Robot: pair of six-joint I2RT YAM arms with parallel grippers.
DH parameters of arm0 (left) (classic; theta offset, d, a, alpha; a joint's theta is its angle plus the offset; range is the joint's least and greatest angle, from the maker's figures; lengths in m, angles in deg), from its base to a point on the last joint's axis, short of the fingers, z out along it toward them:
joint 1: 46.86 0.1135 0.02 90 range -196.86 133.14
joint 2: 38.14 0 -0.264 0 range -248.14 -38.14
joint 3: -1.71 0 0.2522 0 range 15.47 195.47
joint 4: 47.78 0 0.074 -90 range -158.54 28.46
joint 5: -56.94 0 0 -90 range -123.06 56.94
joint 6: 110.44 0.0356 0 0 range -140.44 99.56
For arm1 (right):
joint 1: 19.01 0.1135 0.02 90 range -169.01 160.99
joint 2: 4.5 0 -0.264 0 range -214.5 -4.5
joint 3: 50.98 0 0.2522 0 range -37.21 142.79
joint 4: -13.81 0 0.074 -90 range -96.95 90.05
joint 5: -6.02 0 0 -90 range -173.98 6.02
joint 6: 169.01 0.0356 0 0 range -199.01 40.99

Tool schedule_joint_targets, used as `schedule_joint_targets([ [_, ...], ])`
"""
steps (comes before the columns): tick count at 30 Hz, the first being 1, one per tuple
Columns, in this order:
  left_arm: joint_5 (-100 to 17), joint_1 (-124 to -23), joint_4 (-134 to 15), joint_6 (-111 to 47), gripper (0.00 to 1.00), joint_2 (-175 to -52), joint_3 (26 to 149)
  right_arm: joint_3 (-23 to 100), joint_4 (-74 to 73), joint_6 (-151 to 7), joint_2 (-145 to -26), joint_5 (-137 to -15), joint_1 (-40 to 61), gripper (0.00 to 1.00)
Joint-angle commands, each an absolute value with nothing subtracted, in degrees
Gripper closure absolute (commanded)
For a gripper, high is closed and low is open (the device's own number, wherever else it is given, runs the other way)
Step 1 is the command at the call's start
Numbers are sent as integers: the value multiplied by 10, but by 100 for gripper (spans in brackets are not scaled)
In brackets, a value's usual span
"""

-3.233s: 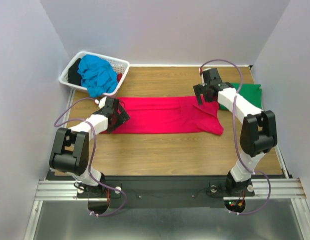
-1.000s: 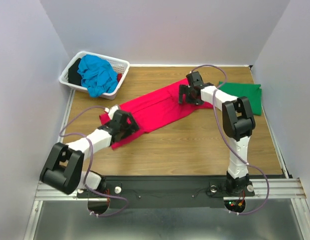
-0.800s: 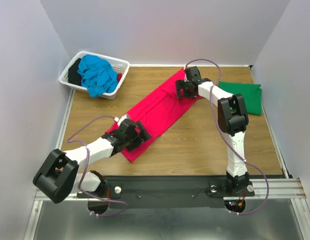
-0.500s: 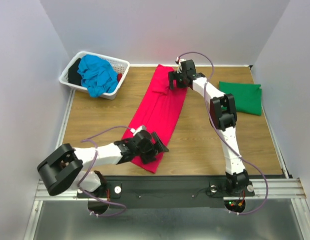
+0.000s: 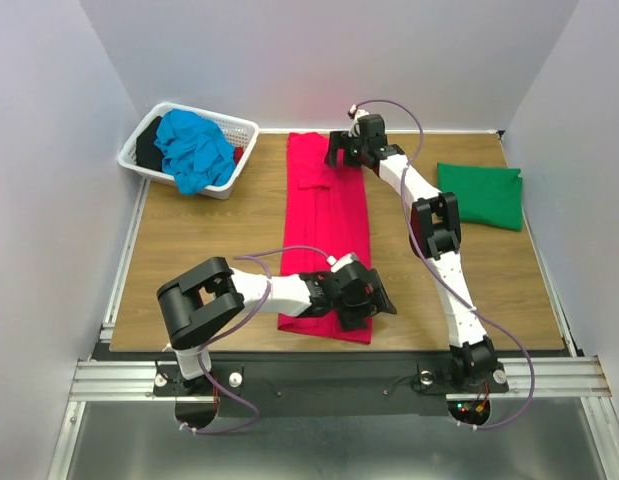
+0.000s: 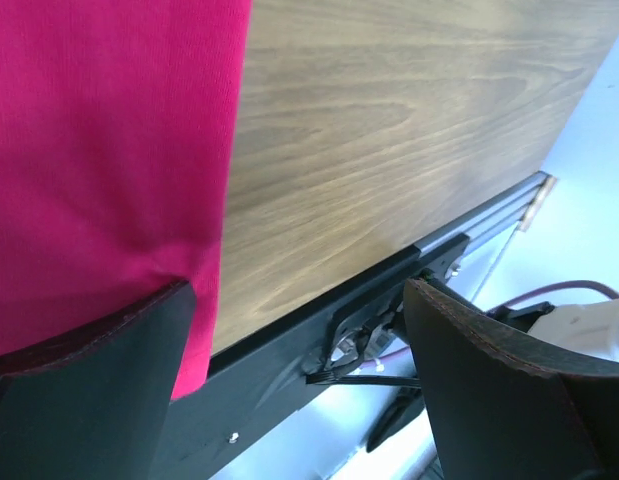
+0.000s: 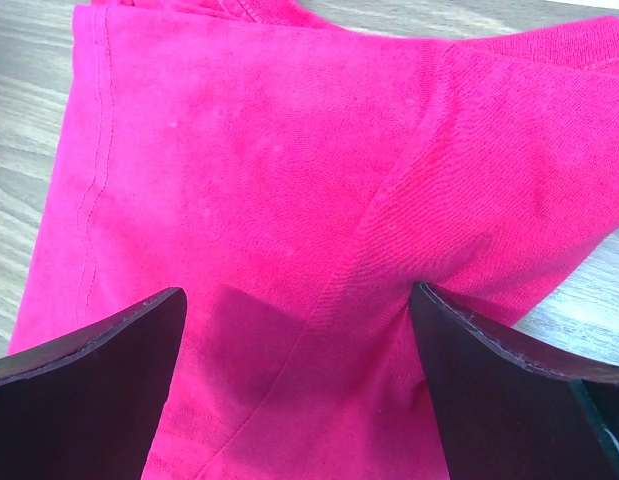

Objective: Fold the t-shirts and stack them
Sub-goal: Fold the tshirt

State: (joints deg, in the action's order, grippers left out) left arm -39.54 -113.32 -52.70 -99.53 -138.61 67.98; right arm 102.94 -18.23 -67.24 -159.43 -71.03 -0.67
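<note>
My left gripper will move next to the crimson-pink t-shirt's near corner (image 5: 282, 325) on the basket's side and grab it there, ready to fold the near end.
The crimson-pink t-shirt (image 5: 327, 220) lies as a long folded strip running from the table's far edge to its near edge. My left gripper (image 5: 359, 303) is open at the strip's near right corner. In the left wrist view (image 6: 299, 300) one finger presses on the shirt (image 6: 99, 150) and the other is over the bare table beside it. My right gripper (image 5: 347, 150) is open at the far end, its jaws spread and pressing on the shirt (image 7: 289, 180) in the right wrist view (image 7: 294, 295). The folded green t-shirt (image 5: 481, 195) lies at the right. The turquoise t-shirt (image 5: 194, 148) is crumpled in the basket.
The white lattice basket (image 5: 244, 128) stands at the far left corner and also holds a dark cloth (image 5: 147, 155). The black front rail (image 6: 289, 350) runs right under my left gripper. Grey walls close in the table on three sides.
Both grippers swung the crimson shirt round from lying across the table to lying front to back. The left gripper moved to the near edge, the right gripper to the far edge.
</note>
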Motion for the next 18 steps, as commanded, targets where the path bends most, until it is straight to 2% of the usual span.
schedule_joint_targets([
  [1, -364, -1149, -658, -979, 2, -1386, 691, 1018, -201, -662, -1621, -706, -8, 0],
  [6, -278, -1157, -695, -942, 2, -1324, 726, 1005, -202, -664, -1575, -703, -8, 0],
  [11, -192, -1174, -836, -893, 2, -1291, 815, 984, -203, -659, -1503, -717, -8, 0],
  [15, -179, -1179, -869, -872, 2, -1246, 810, 953, -205, -644, -1436, -733, -8, 0],
  [18, -141, -1176, -932, -885, 2, -1206, 789, 880, -209, -635, -1353, -746, -8, 0],
])
